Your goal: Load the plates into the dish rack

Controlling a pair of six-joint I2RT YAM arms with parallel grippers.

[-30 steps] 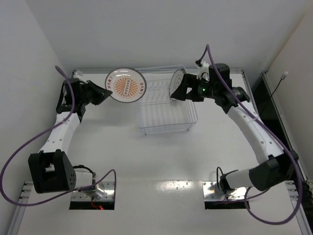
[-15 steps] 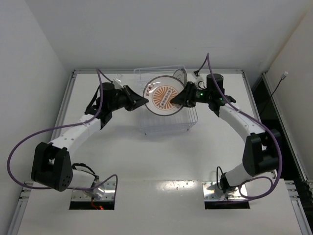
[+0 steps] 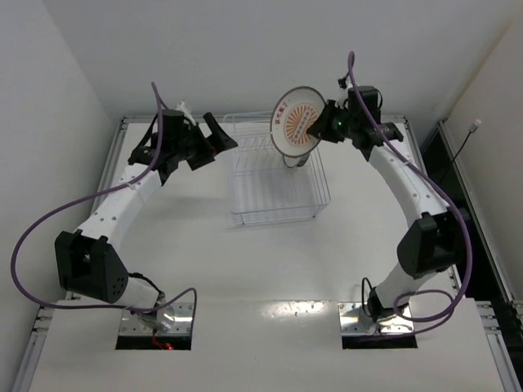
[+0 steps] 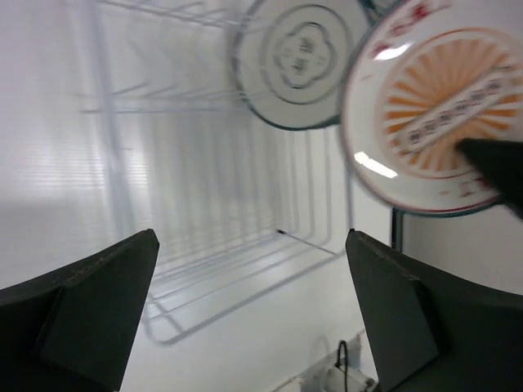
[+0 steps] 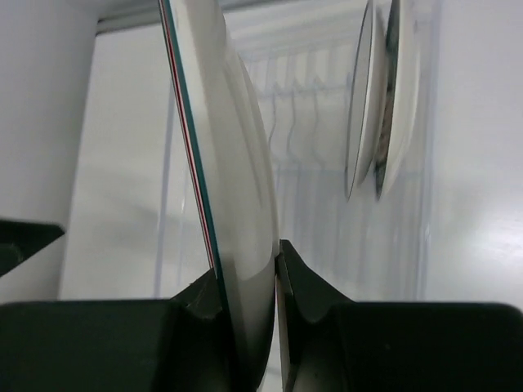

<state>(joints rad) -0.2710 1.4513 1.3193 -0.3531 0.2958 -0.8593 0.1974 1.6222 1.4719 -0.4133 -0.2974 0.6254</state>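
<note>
The robot's right gripper will release the orange sunburst plate in the empty rack slot (image 3: 282, 145) (image 5: 319, 110) next to the grey-ringed plate. The orange plate is still tilted in the air above the rack.
My right gripper (image 3: 320, 129) is shut on the rim of the orange sunburst plate (image 3: 297, 122), holding it upright in the air over the back right of the dish rack (image 3: 278, 194). Seen from the right wrist, the plate (image 5: 237, 196) is edge-on between the pads of the gripper (image 5: 245, 278). Two more plates stand upright in the rack's slots: the grey-ringed plate (image 4: 298, 61) and one behind it (image 5: 402, 90). My left gripper (image 3: 219, 137) is open and empty, just left of the rack (image 4: 204, 163), apart from the orange plate (image 4: 441, 122).
The rack's front and left slots (image 3: 261, 175) hold nothing. The table's raised back edge (image 3: 245, 117) runs just behind the rack, with white walls behind and to both sides. A dark frame (image 3: 445, 163) stands off the table's right edge.
The orange plate passed from my left gripper to my right. The left let go, opened wide and drew back left. The right carried the plate up toward the rack's back right.
</note>
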